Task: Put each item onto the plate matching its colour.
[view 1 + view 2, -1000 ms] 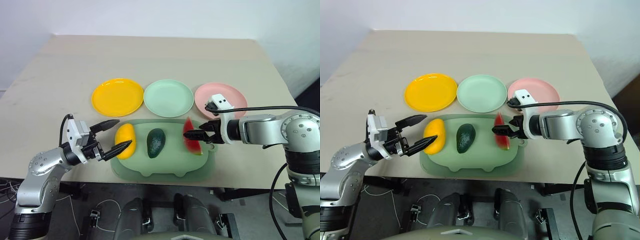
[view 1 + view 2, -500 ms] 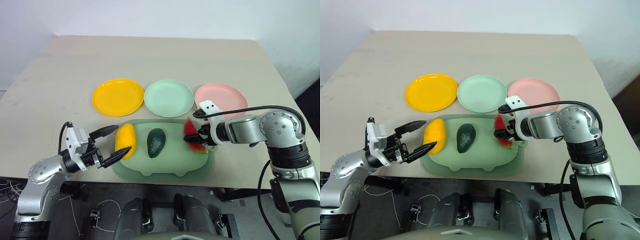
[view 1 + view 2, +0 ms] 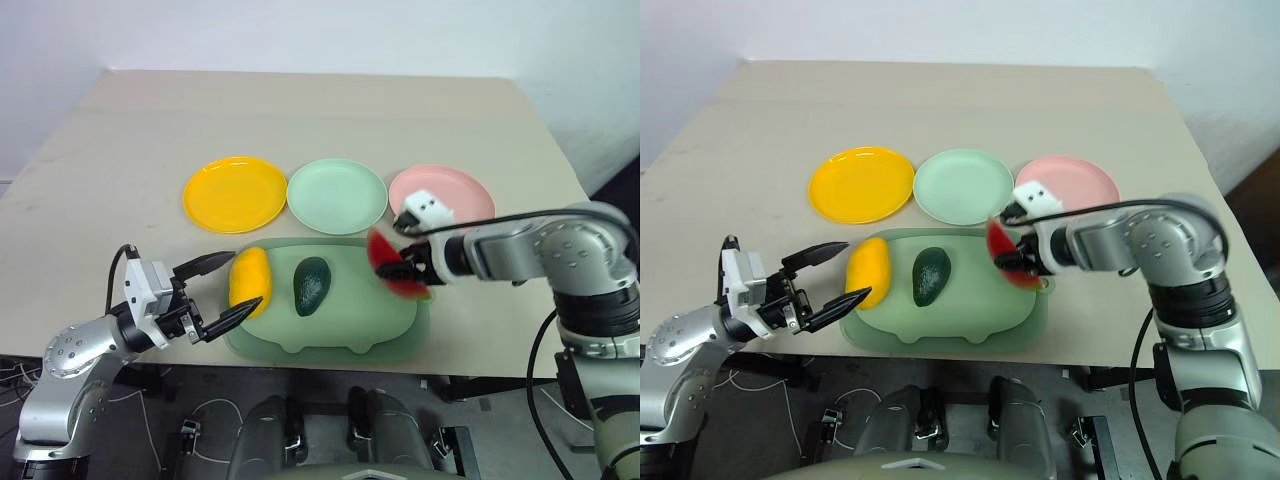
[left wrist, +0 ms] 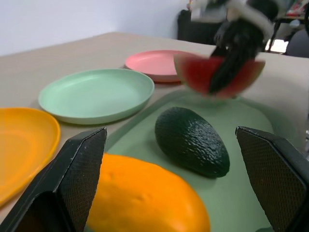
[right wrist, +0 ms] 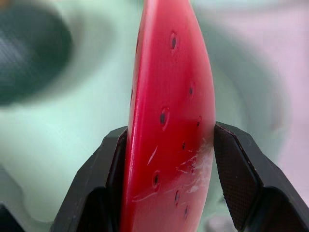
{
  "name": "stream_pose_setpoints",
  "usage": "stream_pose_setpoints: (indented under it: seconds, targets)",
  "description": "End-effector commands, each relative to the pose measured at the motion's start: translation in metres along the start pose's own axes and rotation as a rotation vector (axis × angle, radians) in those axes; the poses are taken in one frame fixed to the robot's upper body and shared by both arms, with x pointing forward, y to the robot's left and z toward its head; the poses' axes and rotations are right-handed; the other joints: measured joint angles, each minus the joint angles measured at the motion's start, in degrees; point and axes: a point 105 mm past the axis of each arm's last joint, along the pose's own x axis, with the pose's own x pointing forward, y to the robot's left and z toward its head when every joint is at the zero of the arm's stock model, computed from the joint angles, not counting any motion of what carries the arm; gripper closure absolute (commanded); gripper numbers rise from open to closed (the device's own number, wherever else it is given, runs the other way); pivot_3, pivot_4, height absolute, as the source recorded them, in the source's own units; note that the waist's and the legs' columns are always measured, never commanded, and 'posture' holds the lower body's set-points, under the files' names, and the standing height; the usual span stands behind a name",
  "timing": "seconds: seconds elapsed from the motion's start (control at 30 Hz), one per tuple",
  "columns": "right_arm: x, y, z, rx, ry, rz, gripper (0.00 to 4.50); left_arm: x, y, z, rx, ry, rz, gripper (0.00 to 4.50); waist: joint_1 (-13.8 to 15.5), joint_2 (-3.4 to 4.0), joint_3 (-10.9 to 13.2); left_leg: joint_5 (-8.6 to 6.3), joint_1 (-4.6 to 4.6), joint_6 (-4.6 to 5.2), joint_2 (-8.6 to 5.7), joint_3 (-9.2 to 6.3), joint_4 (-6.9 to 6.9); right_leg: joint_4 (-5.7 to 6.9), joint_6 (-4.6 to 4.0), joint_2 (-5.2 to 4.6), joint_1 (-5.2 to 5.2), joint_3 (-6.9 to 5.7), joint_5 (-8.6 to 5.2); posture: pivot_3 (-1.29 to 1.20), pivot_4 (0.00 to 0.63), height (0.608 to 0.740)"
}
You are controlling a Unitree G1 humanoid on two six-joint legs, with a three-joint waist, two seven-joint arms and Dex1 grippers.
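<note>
The red watermelon wedge, still just above the pale green tray, will be let go by my right gripper on the middle of the pink plate (image 3: 445, 201), next to the mint green plate.
My right gripper (image 3: 400, 270) is shut on the red watermelon wedge (image 3: 392, 272), holding it just above the right end of the pale green tray (image 3: 330, 335). Its two black fingers (image 5: 237, 183) clamp the wedge (image 5: 169, 121) from both sides. The yellow-orange mango (image 3: 249, 280) and the dark avocado (image 3: 312, 285) lie on the tray. My left gripper (image 3: 222, 290) stands open at the mango's near left side, apart from it. Behind the tray sit the yellow plate (image 3: 235, 193), the mint green plate (image 3: 337, 195) and the pink plate (image 3: 450, 188).
The beige table (image 3: 300, 110) stretches far behind the plates. The tray lies close to the table's near edge. A black cable (image 3: 520, 218) runs along my right forearm.
My right gripper closed on the watermelon wedge and lifted it off the tray. My left gripper drew back slightly from the mango, still open.
</note>
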Motion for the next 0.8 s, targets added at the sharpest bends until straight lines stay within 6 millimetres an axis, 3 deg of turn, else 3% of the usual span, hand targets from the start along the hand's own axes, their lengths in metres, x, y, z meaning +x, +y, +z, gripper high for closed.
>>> stream_pose_setpoints:
  seconds: [0.03,0.17,0.4,0.6,0.8]
  targets:
    - [-0.028,-0.017,0.031,0.012,-0.115,-0.059,2.22,0.002,0.013,0.008,0.026,-0.027,0.010,0.00,0.20,0.00,0.00,0.00,0.00,0.00,0.00,0.01,0.00,0.00,-0.01,0.00,-0.01,0.00,0.00,0.00,0.150,0.696]
    - [-0.038,-0.062,0.049,0.087,-0.202,-0.206,2.22,0.011,0.021,0.006,0.021,-0.035,0.010,0.00,0.12,-0.01,-0.01,0.00,-0.03,0.01,-0.01,0.01,0.00,-0.06,-0.05,-0.01,0.01,-0.03,-0.02,0.00,0.150,0.696]
    - [-0.024,-0.122,0.051,0.128,-0.227,-0.361,2.22,0.011,0.021,0.006,0.021,-0.040,0.016,0.00,-0.45,0.03,0.02,0.03,-0.04,-0.03,0.03,0.16,-0.03,0.12,0.14,0.03,-0.16,0.02,0.06,0.00,0.150,0.696]
    - [0.001,-0.142,0.054,0.125,-0.209,-0.395,2.22,0.010,0.020,0.008,0.024,-0.042,0.026,0.00,-1.54,0.04,0.03,0.11,-0.02,-0.16,0.08,0.17,-0.03,0.26,0.13,0.05,-0.22,0.02,0.06,0.00,0.150,0.696]
    - [0.024,-0.149,0.036,0.168,-0.132,-0.389,2.22,0.009,0.019,0.009,0.028,-0.042,0.037,0.00,-1.63,0.05,0.03,0.12,-0.06,-0.15,0.07,0.20,-0.02,0.31,0.15,0.05,-0.24,0.02,0.06,0.00,0.150,0.696]
